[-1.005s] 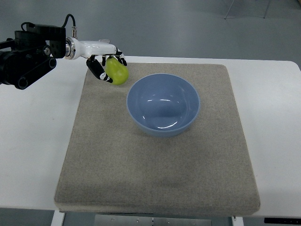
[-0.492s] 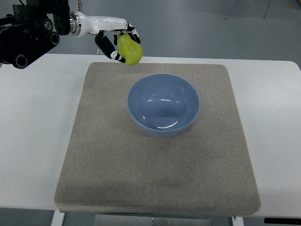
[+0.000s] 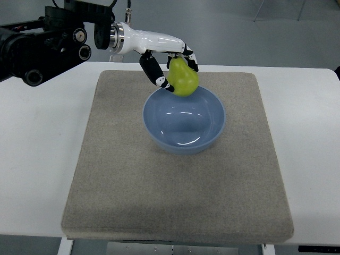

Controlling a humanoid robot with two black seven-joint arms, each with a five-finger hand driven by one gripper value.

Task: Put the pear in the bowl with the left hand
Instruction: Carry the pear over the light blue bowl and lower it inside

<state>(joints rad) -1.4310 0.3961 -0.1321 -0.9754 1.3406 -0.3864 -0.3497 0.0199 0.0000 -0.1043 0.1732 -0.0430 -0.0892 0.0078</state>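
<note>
Next, my left gripper lets go of the green pear on the bottom of the blue bowl [image 3: 189, 127], toward its near side.
A green pear [image 3: 183, 78] hangs in the air over the far rim of the blue bowl [image 3: 159, 125], stem end up. My left hand [image 3: 169, 69] is shut on it, black-and-white fingers [image 3: 154, 71] wrapped around its left and top sides. The arm reaches in from the upper left. The bowl sits in the middle of the mat with nothing inside it. Only a small black bit of the right arm shows, at the right edge of the picture.
A grey-brown mat [image 3: 175, 191] covers most of the white table [image 3: 37, 159]. The black arm body [image 3: 42, 40] fills the upper left corner. Grey floor lies beyond the table's far edge.
The left hand has carried the pear up off the mat's far left corner and rightward, from beside the bowl to above its far rim.
</note>
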